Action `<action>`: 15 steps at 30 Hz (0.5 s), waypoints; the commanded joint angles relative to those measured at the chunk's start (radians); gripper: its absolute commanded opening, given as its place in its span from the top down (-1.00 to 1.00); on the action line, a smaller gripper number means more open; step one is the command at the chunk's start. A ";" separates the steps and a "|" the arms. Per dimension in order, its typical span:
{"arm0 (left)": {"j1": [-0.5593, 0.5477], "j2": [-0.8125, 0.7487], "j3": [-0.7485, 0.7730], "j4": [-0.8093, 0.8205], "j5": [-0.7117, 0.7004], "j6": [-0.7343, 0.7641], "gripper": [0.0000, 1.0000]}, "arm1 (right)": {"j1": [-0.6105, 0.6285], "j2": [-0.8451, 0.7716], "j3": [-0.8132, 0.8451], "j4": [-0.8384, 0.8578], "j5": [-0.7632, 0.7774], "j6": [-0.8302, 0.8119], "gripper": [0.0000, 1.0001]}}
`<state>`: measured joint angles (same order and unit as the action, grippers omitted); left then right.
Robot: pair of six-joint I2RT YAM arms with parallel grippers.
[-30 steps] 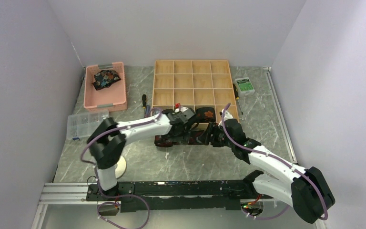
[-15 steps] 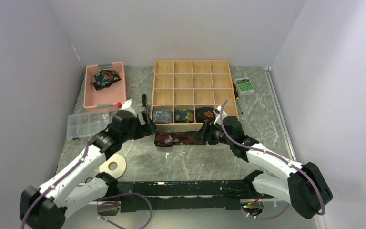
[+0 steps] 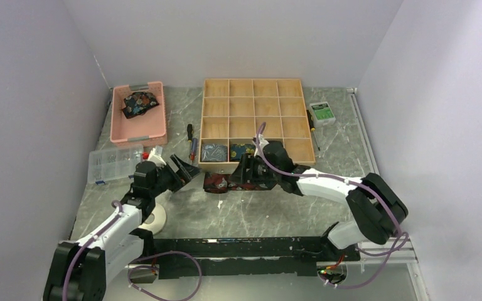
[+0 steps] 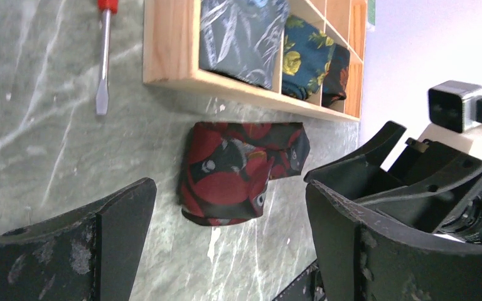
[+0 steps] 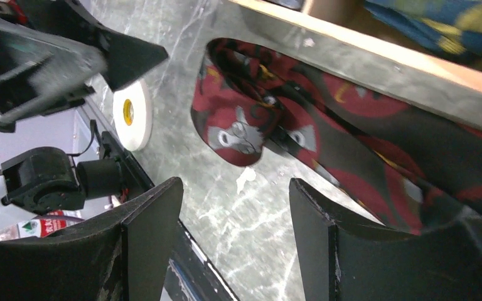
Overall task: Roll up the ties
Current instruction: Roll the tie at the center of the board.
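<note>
The tie's loose roll still has a long flat length of the tie beside it, so my left gripper should come down around the roll (image 4: 223, 215) next and work with my right gripper to roll up more of that length.
A maroon-and-black tie (image 3: 221, 183) lies on the table just in front of the wooden box (image 3: 254, 94), its left end folded into a loose roll (image 4: 235, 172). My left gripper (image 3: 183, 170) stands open to the left of that roll, nothing between its fingers (image 4: 229, 244). The right gripper (image 3: 245, 173) hovers open over the tie's middle, also holding nothing (image 5: 235, 213); the roll (image 5: 257, 128) lies ahead of it. Rolled ties fill three of the four compartments in the box's front row: grey-blue (image 4: 238, 37), dark blue (image 4: 304, 56) and a dark one (image 4: 337, 72); the right one is empty.
A pink bin (image 3: 119, 128) at the back left holds another floral tie (image 3: 140, 102). A clear parts case (image 3: 113, 163), a white tape roll (image 3: 150, 218) and screwdrivers (image 3: 192, 147) lie left of the box. A small green-labelled box (image 3: 321, 113) sits at its right.
My left arm has pulled back from the box's front row to the left, its gripper opening wide. The right gripper has slid left along the tie toward the rolled end.
</note>
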<state>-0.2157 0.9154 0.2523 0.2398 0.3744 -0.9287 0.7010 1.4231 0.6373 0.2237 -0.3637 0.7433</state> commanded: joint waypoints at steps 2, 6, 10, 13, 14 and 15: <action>0.022 -0.024 0.019 0.070 0.047 0.002 -0.88 | 0.047 0.056 0.111 0.001 0.082 -0.021 -0.37; 0.024 -0.041 0.021 0.006 0.031 0.036 -0.88 | 0.061 0.121 0.146 0.009 0.076 -0.015 -0.40; 0.024 -0.012 0.018 -0.001 0.034 0.053 -0.88 | 0.075 0.184 0.174 0.023 0.072 -0.006 -0.38; 0.024 0.052 0.030 0.019 0.081 0.079 -0.88 | 0.083 0.217 0.191 0.017 0.081 -0.011 -0.33; 0.024 0.078 0.036 0.020 0.096 0.086 -0.87 | 0.083 0.226 0.191 0.023 0.078 -0.010 -0.31; 0.024 0.104 0.042 0.020 0.109 0.088 -0.87 | 0.083 0.234 0.193 0.027 0.071 -0.009 -0.28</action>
<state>-0.1967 0.9478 0.2470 0.2424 0.4122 -0.8921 0.7761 1.6409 0.7856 0.2180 -0.3031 0.7380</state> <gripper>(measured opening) 0.938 0.662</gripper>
